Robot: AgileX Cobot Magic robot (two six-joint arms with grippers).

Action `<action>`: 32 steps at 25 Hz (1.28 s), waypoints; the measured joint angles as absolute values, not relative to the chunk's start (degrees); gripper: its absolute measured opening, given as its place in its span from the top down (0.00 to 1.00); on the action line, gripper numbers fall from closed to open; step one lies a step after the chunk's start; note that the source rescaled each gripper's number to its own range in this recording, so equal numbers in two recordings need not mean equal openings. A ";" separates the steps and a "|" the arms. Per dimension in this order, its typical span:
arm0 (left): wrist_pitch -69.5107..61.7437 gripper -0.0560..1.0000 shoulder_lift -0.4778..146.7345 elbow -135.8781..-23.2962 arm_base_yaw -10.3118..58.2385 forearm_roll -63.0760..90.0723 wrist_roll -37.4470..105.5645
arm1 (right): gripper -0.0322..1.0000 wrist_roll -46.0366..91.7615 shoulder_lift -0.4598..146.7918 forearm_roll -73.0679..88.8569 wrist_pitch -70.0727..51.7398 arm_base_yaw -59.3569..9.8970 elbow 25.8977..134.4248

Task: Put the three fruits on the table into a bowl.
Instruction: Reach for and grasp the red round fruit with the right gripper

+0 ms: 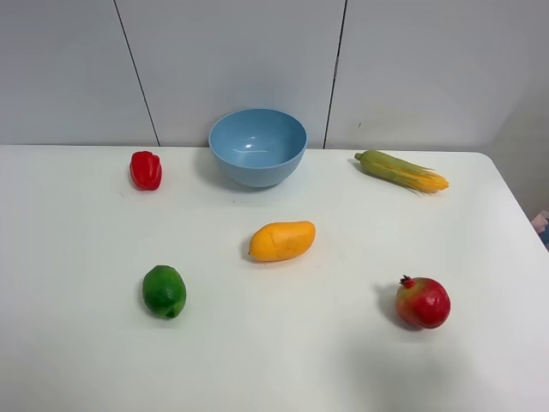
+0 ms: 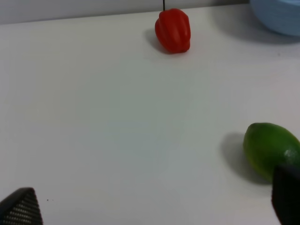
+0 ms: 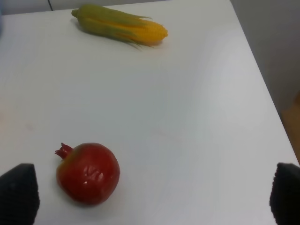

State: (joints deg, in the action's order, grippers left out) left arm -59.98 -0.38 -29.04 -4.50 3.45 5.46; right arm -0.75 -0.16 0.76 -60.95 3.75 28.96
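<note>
The robot's right gripper should close on the widest part (image 1: 420, 303) (image 3: 88, 173) of the red pomegranate, with the pomegranate's top between the fingers.
The light-blue bowl (image 1: 257, 146) stands at the back middle of the white table (image 1: 283, 352). The orange-yellow mango (image 1: 282, 240) lies at the centre. The green lime (image 1: 164, 291) lies at the front left and shows in the left wrist view (image 2: 269, 147). The red pomegranate (image 1: 422, 302) sits at the front right and shows in the right wrist view (image 3: 88, 173). My left gripper (image 2: 152, 206) is open and empty, with the lime just beyond one fingertip (image 2: 287, 197). My right gripper (image 3: 151, 197) is open and empty, with the pomegranate just ahead of it, nearer one fingertip (image 3: 18, 194). Neither gripper shows in the exterior view.
A small red bell pepper (image 1: 146, 170) sits at the back left, left of the bowl, and shows in the left wrist view (image 2: 173, 31). A green-husked corn cob (image 1: 401, 171) lies at the back right and shows in the right wrist view (image 3: 119, 24). The table's right edge (image 1: 515, 206) runs close by it.
</note>
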 joint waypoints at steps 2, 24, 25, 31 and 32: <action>-59.98 0.00 -0.38 -29.04 -4.50 3.45 5.46 | 0.00 -0.75 -0.16 0.76 -60.95 3.75 28.96; -59.98 0.00 -0.38 -29.04 -4.50 3.45 5.46 | 0.00 9.19 7.33 1.50 -65.08 3.75 35.76; -59.98 0.00 -0.38 -29.04 -4.50 3.45 5.46 | 0.00 9.57 9.29 1.62 -65.68 3.75 37.77; -59.98 0.00 -0.38 -29.04 -4.50 3.45 5.33 | 0.00 11.90 23.97 1.74 -69.77 3.75 46.36; -59.98 0.00 -0.38 -29.04 -4.50 3.45 5.33 | 0.00 13.39 26.26 1.81 -69.74 3.75 46.94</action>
State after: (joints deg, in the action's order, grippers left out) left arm -59.98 -0.38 -29.04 -4.50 3.45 5.33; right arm 13.39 26.26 1.81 -69.74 3.75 46.94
